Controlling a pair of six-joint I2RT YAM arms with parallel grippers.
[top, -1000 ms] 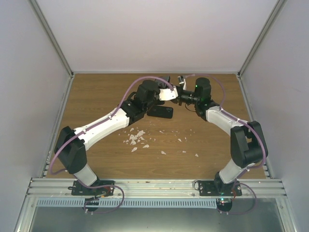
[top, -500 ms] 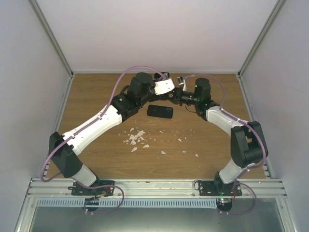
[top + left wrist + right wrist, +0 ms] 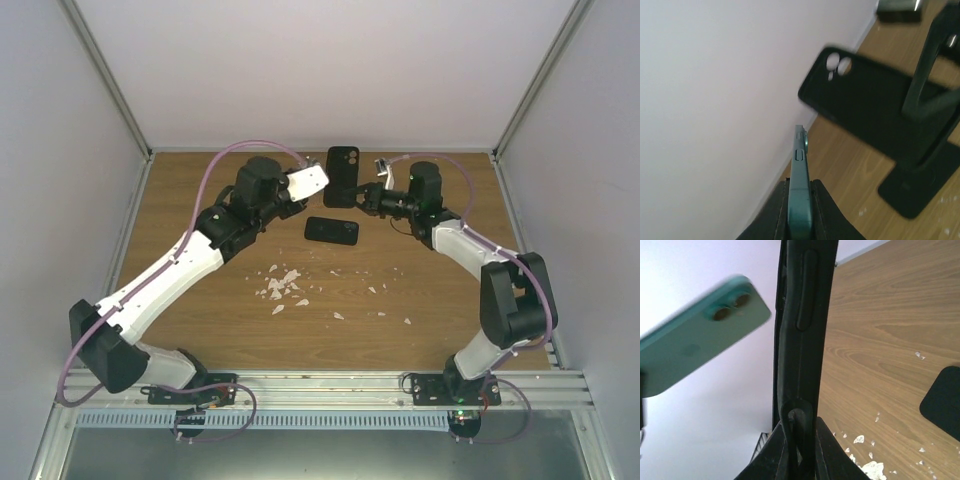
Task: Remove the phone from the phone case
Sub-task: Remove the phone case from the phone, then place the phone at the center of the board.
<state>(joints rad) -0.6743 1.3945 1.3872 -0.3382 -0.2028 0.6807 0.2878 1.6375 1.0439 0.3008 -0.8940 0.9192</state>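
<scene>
I should use my left gripper to let go of the phone on the wooden table (image 3: 277, 237) between the flat black object and the white wall, behind the crumbs.
The mint-green phone (image 3: 307, 182) is out of its case and held in the air by my left gripper (image 3: 293, 192), which is shut on it. In the left wrist view the phone (image 3: 800, 175) stands edge-on between the fingers (image 3: 774, 215). The empty black phone case (image 3: 342, 176) is held flat by my right gripper (image 3: 361, 196), shut on its edge. The case shows edge-on in the right wrist view (image 3: 801, 325), with the phone (image 3: 695, 350) apart from it at the left. The case's camera cutout faces the left wrist camera (image 3: 865, 100).
A flat black rectangular object (image 3: 332, 230) lies on the wooden table (image 3: 200, 200) below both grippers; it also shows in the left wrist view (image 3: 920, 187) and the right wrist view (image 3: 942, 400). White crumbs (image 3: 280, 285) are scattered mid-table. White walls enclose the back and sides.
The phone has come out of the case. My left gripper has drawn back to the left with the phone. The right gripper keeps the empty case, still lying flat in the air.
</scene>
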